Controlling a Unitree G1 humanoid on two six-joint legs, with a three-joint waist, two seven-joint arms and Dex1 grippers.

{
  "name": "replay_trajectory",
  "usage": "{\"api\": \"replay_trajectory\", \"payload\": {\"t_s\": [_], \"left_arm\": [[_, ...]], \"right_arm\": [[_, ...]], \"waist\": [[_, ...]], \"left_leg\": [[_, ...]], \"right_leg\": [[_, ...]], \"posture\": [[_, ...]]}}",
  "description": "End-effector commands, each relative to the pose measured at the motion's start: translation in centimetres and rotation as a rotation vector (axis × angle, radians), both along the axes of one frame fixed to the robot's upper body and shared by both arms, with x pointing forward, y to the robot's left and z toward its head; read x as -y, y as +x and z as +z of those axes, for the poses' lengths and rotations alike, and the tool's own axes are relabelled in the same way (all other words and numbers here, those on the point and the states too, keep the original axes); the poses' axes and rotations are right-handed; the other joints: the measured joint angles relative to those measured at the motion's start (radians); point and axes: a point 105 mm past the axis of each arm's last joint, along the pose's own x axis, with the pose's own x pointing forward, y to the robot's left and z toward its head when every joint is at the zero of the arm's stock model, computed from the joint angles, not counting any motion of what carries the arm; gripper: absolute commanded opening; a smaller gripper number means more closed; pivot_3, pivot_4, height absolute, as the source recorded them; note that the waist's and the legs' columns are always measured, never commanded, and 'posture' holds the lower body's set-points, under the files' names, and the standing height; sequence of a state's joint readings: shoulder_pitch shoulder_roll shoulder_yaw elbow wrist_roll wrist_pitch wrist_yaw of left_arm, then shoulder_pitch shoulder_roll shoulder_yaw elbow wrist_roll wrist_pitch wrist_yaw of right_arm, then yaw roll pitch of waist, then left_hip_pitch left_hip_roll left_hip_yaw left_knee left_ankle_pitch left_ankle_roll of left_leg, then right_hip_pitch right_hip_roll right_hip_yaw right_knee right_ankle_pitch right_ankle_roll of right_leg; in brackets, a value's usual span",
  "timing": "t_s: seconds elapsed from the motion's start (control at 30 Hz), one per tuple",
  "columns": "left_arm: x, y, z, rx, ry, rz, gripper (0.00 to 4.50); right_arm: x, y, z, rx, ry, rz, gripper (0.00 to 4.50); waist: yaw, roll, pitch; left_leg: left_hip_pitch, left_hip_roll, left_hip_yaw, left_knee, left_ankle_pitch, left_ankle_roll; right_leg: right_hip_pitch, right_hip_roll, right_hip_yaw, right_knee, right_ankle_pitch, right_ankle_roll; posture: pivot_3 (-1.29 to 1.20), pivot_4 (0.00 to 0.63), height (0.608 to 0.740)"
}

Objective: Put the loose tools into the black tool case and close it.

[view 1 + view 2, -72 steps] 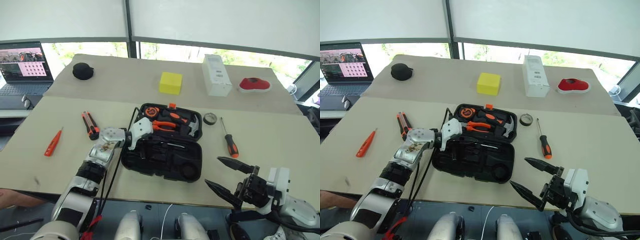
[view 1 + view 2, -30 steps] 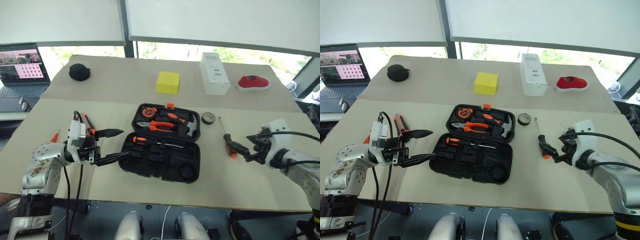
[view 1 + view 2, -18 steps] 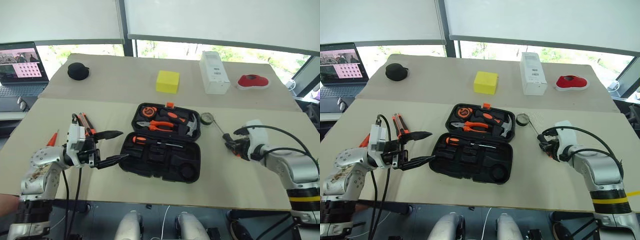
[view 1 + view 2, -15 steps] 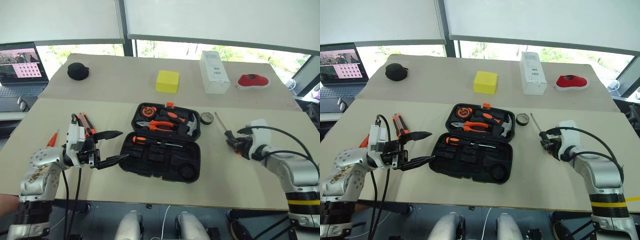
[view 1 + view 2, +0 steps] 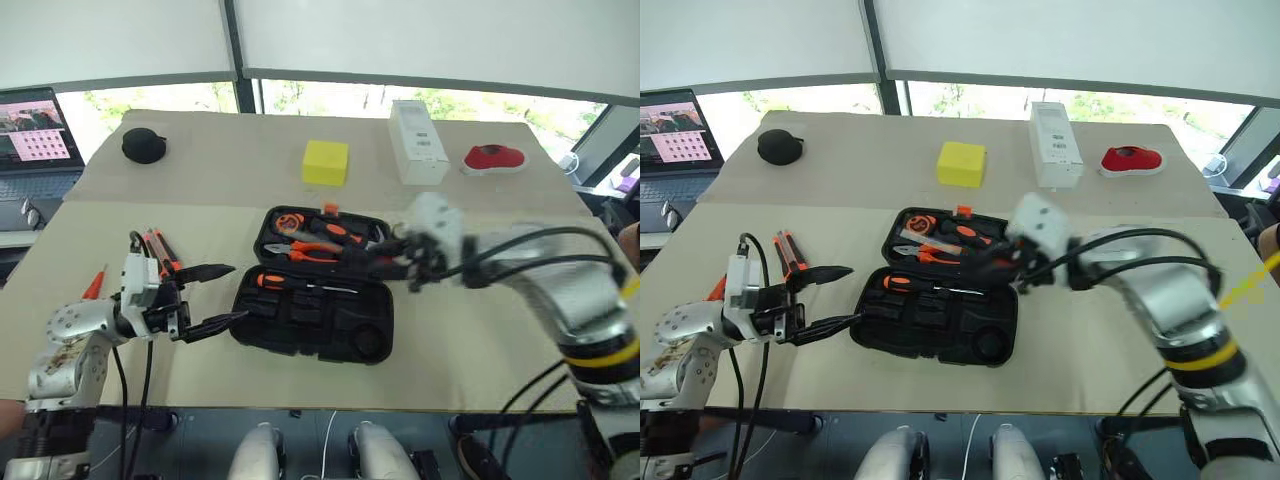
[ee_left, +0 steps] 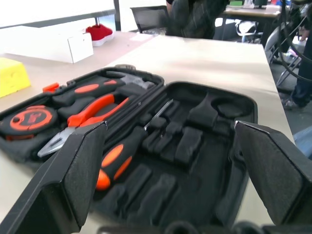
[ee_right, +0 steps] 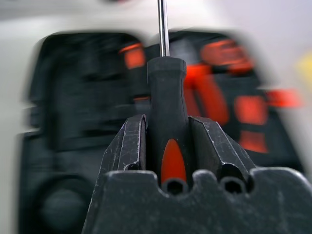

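Note:
The robot's right gripper needs to set the second screwdriver down next to the screwdriver in the black tool case's near half (image 5: 326,299) (image 7: 113,116).
The black tool case (image 5: 340,330) lies open in the middle of the table. One black-and-orange screwdriver (image 6: 119,158) rests in its near half. My right gripper (image 5: 400,262) hovers over the case, shut on the handle of a second black-and-orange screwdriver (image 7: 165,92) whose shaft points away from the wrist. Just left of the case my left gripper (image 5: 240,291) stands open and level, with nothing between its fingers (image 6: 78,165). The orange-and-black utility knife (image 5: 160,250) and the slim orange tester screwdriver (image 5: 92,285) lie on the table behind the left hand.
The case's far half holds orange-handled pliers (image 6: 85,117), a tape measure (image 6: 29,119) and a hammer. A yellow block (image 5: 326,163), a white box (image 5: 417,142), a red item (image 5: 493,158) and a round black object (image 5: 144,145) sit at the back. A laptop (image 5: 35,125) stands far left.
My right gripper shut on the screwdriver lying right of the case, lifted it and swung it left over the case. The left gripper stayed open beside the case.

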State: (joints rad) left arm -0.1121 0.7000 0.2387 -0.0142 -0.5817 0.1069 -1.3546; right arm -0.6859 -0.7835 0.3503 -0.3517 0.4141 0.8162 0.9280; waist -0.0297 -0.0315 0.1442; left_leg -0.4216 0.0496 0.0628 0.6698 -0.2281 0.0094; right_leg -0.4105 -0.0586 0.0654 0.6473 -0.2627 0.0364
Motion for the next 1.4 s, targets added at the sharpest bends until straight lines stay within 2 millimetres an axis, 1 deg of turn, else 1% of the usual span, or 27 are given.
{"api": "replay_trajectory", "payload": {"t_s": [0.03, 0.1, 0.17, 0.4, 0.53, 0.63, 0.7, 0.8, 0.87, 0.9, 0.93, 1.0, 1.1, 1.17, 1.23, 1.33, 1.4], "left_arm": [[-0.4, -0.5, 0.2, 0.027, 0.019, 0.004, 4.50], [-0.5, -0.5, 0.2, 0.027, 0.017, 0.011, 4.50], [-0.5, -0.7, 0.2, 0.025, 0.012, 0.019, 4.50], [-0.6, -1.0, -0.1, 0.013, 0.012, 0.022, 4.50], [-0.1, -0.9, 0.6, 0.023, 0.014, 0.015, 4.50], [0.4, -0.8, 1.0, 0.025, 0.015, 0.011, 4.50], [0.6, -0.8, 1.1, 0.026, 0.015, 0.010, 4.50], [0.9, -0.5, 1.4, 0.033, 0.012, 0.020, 4.50], [1.0, -0.5, 1.4, 0.037, 0.011, 0.030, 4.50], [1.0, -0.4, 1.3, 0.040, 0.007, 0.043, 4.50], [1.0, -0.4, 1.3, 0.042, 0.004, 0.053, 4.50], [1.0, -0.3, 1.2, 0.044, -0.001, 0.063, 4.50], [1.1, -0.2, 1.1, 0.044, -0.006, 0.067, 4.50], [1.0, -0.2, 1.0, 0.043, -0.007, 0.069, 4.50], [0.9, -0.2, 1.0, 0.043, -0.007, 0.071, 4.50], [0.6, -0.3, 0.8, 0.028, 0.001, 0.070, 4.50], [0.5, -0.5, 0.6, 0.012, 0.007, 0.063, 4.50]], "right_arm": [[-0.1, 0.0, -1.7, -0.001, -0.152, 0.007, 1.02], [0.1, 0.1, -2.6, -0.011, -0.197, -0.007, 1.02], [0.1, 0.4, -3.1, -0.019, -0.202, -0.031, 1.02], [-0.4, 0.7, -3.9, -0.024, -0.222, -0.045, 1.02], [-0.1, 1.4, -4.0, -0.041, -0.221, -0.070, 1.02], [0.6, 1.7, -4.4, -0.063, -0.237, -0.074, 1.02], [0.8, 1.6, -4.6, -0.075, -0.248, -0.069, 1.02], [0.6, 1.0, -4.7, -0.099, -0.239, -0.028, 1.02], [0.4, 0.4, -4.8, -0.119, -0.238, 0.006, 2.03], [0.2, 0.8, -4.2, -0.101, -0.206, -0.013, 2.25], [0.1, 0.9, -3.7, -0.091, -0.186, -0.016, 2.66], [0.1, 1.1, -2.6, -0.062, -0.158, -0.009, 3.31], [0.3, 0.8, -0.7, -0.021, -0.114, 0.022, 3.31], [0.1, 0.9, -0.2, -0.004, -0.064, 0.023, 3.31], [-0.1, 0.9, -0.1, -0.008, -0.027, 0.014, 3.31], [-0.7, 0.9, -2.1, -0.048, 0.001, 0.009, 2.58], [-1.2, 1.1, -3.1, -0.054, 0.023, 0.000, 1.88]], "waist": [[0.010, 0.000, 0.000], [0.020, 0.000, 0.000], [0.021, 0.000, 0.000], [0.016, 0.000, 0.000], [0.016, 0.000, 0.000], [0.019, 0.000, 0.000], [0.019, 0.000, 0.000], [0.021, -0.001, 0.000], [0.020, -0.001, 0.000], [0.019, 0.000, 0.000], [0.017, -0.001, 0.000], [0.017, -0.001, 0.000], [0.017, -0.001, 0.000], [0.017, -0.001, 0.000], [0.017, -0.001, 0.000], [0.017, -0.001, 0.000], [0.017, -0.001, 0.000]], "left_leg": [[-0.002, -0.001, 0.000, 0.000, 0.000, 0.000], [-0.007, -0.001, 0.001, 0.003, 0.000, 0.000], [-0.013, -0.001, 0.001, 0.007, 0.000, 0.000], [-0.012, -0.001, 0.001, 0.008, 0.000, 0.000], [-0.010, -0.001, 0.002, 0.008, 0.000, 0.000], [-0.010, -0.001, 0.003, 0.009, 0.000, 0.000], [-0.009, -0.001, 0.004, 0.009, 0.000, 0.000], [-0.009, -0.001, 0.004, 0.009, 0.000, 0.000], [-0.009, -0.001, 0.004, 0.009, 0.000, 0.000], [-0.009, -0.001, 0.004, 0.009, 0.000, 0.000], [-0.009, -0.001, 0.004, 0.009, 0.000, 0.000], [-0.009, -0.001, 0.004, 0.009, 0.000, 0.000], [-0.009, -0.001, 0.004, 0.009, 0.000, 0.000], [-0.009, -0.001, 0.004, 0.009, 0.000, 0.000], [-0.009, -0.001, 0.004, 0.009, 0.000, 0.000], [-0.009, 0.000, 0.004, 0.009, 0.000, 0.000], [-0.009, -0.001, 0.005, 0.009, 0.000, 0.000]], "right_leg": [[-0.002, -0.001, 0.000, 0.000, 0.000, 0.000], [-0.008, -0.001, 0.000, 0.001, 0.001, 0.001], [-0.013, -0.001, 0.000, 0.003, 0.001, 0.001], [-0.012, 0.001, -0.001, 0.006, 0.001, 0.001], [-0.012, 0.001, -0.001, 0.008, 0.001, 0.001], [-0.011, 0.001, -0.001, 0.009, 0.001, 0.001], [-0.010, 0.000, -0.001, 0.009, 0.001, 0.001], [-0.010, 0.000, -0.001, 0.009, 0.001, 0.001], [-0.010, 0.001, -0.001, 0.009, 0.001, 0.001], [-0.010, 0.000, -0.001, 0.009, 0.001, 0.001], [-0.010, 0.000, -0.001, 0.009, 0.001, 0.001], [-0.011, 0.001, 0.000, 0.009, 0.001, 0.001], [-0.011, 0.001, 0.000, 0.010, 0.001, 0.001], [-0.011, 0.001, 0.000, 0.009, 0.001, 0.001], [-0.011, 0.001, 0.000, 0.009, 0.001, 0.001], [-0.011, 0.001, 0.000, 0.009, 0.001, 0.001], [-0.011, 0.001, 0.000, 0.009, 0.001, 0.001]], "posture": [[0.00, 0.150, 0.740], [0.00, 0.150, 0.740], [0.00, 0.150, 0.740], [0.00, 0.150, 0.740], [0.00, 0.150, 0.740], [0.00, 0.150, 0.740], [0.00, 0.150, 0.740], [0.00, 0.150, 0.740], [0.00, 0.150, 0.740], [0.00, 0.150, 0.740], [0.00, 0.150, 0.740], [0.00, 0.150, 0.740], [0.00, 0.150, 0.740], [0.00, 0.150, 0.740], [0.00, 0.150, 0.740], [0.00, 0.150, 0.740], [0.00, 0.150, 0.740]]}}
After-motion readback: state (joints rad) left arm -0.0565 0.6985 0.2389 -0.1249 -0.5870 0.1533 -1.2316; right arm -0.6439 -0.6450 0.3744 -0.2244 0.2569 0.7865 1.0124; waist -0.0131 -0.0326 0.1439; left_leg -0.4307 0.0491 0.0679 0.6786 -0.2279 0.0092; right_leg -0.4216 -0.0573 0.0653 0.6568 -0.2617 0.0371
